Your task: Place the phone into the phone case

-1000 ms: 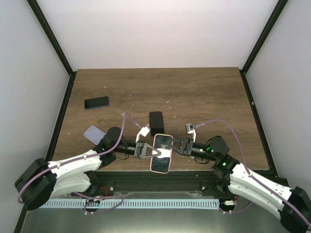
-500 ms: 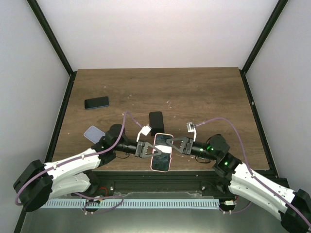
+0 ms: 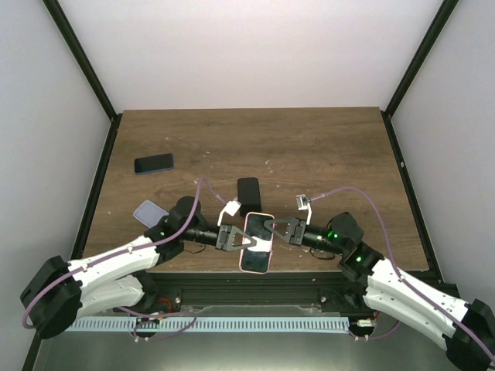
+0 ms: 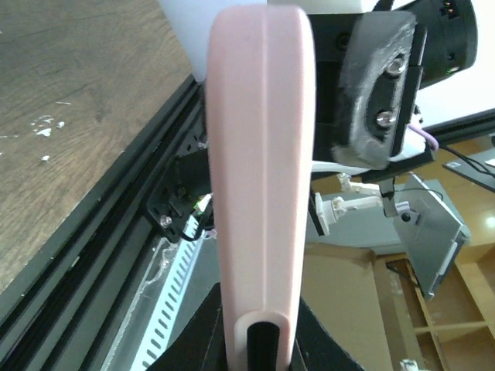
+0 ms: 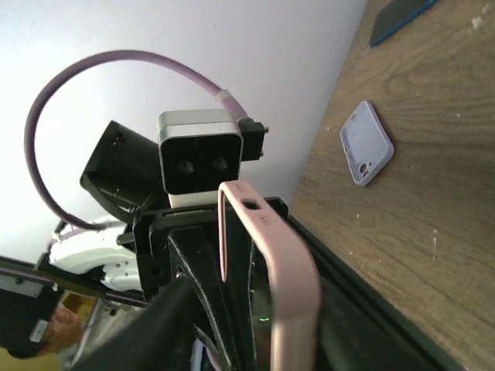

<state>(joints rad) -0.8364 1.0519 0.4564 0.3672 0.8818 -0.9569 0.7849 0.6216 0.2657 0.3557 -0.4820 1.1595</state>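
The lavender case is lying near my left gripper, which holds the pink case, so I should use my right gripper to take the pink case's edge (image 3: 271,253) and set that case down.
A pink phone case (image 3: 257,243) with a dark, glinting face hangs over the table's near edge, held between the two arms. My left gripper (image 3: 238,239) is shut on its left side; in the left wrist view the case edge (image 4: 259,154) rises from between my gripper's (image 4: 259,344) black fingers. My right gripper (image 3: 271,229) is open, its jaws standing either side of the case's right edge (image 5: 286,263) in the right wrist view (image 5: 267,328). A black phone (image 3: 248,195) lies on the table just behind the case.
A dark blue phone (image 3: 154,163) lies at the far left, also in the right wrist view (image 5: 398,19). A lavender case (image 3: 149,212) lies near the left edge, beside my left arm, and shows in the right wrist view (image 5: 367,144). The black frame rail runs under the pink case.
My right gripper has opened wider at the pink case's right edge. My left gripper still holds the case, which has barely shifted.
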